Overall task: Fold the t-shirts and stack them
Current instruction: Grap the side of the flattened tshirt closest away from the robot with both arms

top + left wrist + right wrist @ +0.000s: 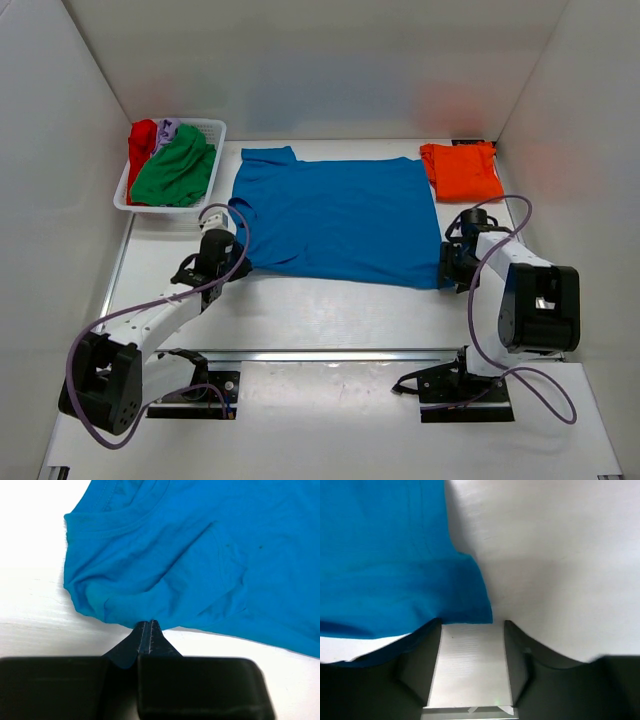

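The blue t-shirt's near corner barely reaches my open right fingers, so I should reach deeper and pinch the cloth there (465, 602) before straightening its near edge.
A blue t-shirt (335, 215) lies spread flat in the middle of the table, collar to the left. My left gripper (226, 250) is at its near left corner. In the left wrist view its jaws (146, 625) are shut on the bunched edge of the blue cloth (200, 555). My right gripper (447, 266) is at the shirt's near right corner. In the right wrist view it (472, 623) is open, and the blue corner (465, 600) lies just at its fingertips. A folded orange t-shirt (462, 170) lies at the back right.
A white slatted basket (160, 208) stands at the back left and holds a green shirt (175, 170), a red shirt (142, 140) and a lilac one (166, 128). White walls close in the table on the left, back and right.
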